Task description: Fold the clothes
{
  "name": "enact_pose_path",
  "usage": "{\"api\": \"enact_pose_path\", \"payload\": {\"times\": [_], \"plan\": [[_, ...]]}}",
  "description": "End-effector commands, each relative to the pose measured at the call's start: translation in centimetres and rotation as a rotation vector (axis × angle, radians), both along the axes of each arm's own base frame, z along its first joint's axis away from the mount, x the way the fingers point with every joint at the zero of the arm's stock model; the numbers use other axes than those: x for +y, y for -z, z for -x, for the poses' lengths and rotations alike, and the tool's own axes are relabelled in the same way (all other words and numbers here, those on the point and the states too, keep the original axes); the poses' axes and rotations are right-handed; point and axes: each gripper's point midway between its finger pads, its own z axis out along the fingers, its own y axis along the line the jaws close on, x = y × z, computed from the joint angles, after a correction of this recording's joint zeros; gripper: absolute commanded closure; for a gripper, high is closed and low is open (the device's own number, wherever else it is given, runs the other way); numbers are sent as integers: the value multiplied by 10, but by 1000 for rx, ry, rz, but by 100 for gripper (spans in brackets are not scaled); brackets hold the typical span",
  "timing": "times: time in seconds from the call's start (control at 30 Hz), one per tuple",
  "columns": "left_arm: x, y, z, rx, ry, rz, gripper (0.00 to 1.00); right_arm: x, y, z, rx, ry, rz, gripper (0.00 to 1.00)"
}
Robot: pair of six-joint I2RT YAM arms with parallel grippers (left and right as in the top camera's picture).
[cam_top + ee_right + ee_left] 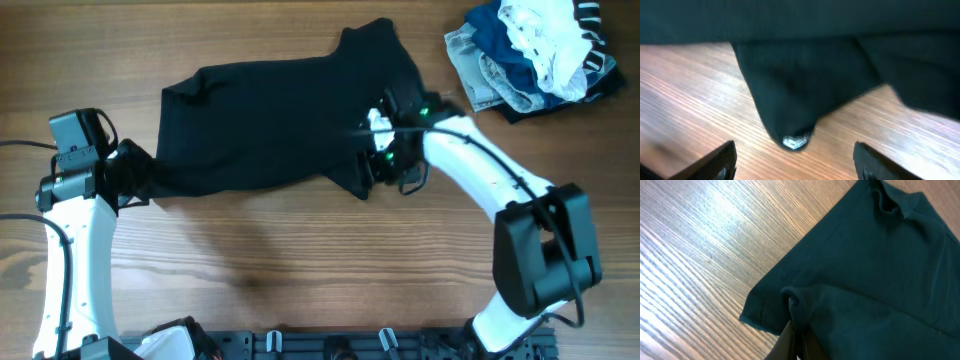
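I need to let go of the black garment's edge with my left gripper on the wood [166,201] just in front of the garment's pulled corner.
The black garment [280,120] lies spread on the wooden table, its left corner pulled toward my left gripper [130,175]. In the left wrist view my left gripper [796,345] is shut on a bunched fold of the black garment [870,270]. My right gripper [385,165] hovers at the garment's lower right edge. In the right wrist view my right gripper [795,162] is wide open, and a rounded black garment corner [800,85] with a tiny white mark [796,142] lies on the wood just beyond the fingers.
A pile of other clothes [530,55], denim, blue, white and striped, sits at the back right corner. Bare wooden tabletop [300,260] stretches in front of the garment. The arm bases stand at the near edge.
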Motion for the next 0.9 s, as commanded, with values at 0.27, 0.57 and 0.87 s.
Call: {"api": "enact_pose_path", "payload": {"times": [0.27,0.57,0.87], "plan": [[-7,6,9,39,5,31,96,9,26,11,-35,36,22,96],[-62,-49,53,-35,112,226,96,-83,-152,10,-276,318,8,96],[-46,-104,107,-206,30,-3,96,-159,-187,34,-305,503,-16,96]]}}
